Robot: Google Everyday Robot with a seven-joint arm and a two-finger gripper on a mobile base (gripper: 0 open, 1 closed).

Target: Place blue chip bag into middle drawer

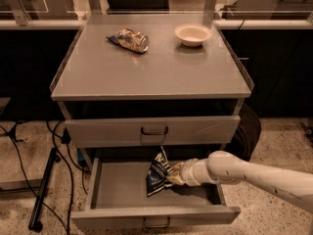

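Next, my gripper releases the blue chip bag so that it is left lying on the grey bottom near the centre (153, 178) of the open middle drawer.
The blue chip bag (157, 175) is dark blue foil with white lettering. It hangs upright just above the grey floor of the open middle drawer (117, 192), near its centre. My gripper (172, 176) reaches in from the right on a white arm and is shut on the bag's right edge. The drawer is pulled out, with a small loop handle at its front.
A closed grey drawer (154, 130) with a dark loop handle sits above. On the cabinet top (151, 67) lie a gold-brown can (129, 39) and a white bowl (193, 34). Black cables and a stand leg (44, 190) are on the floor at left.
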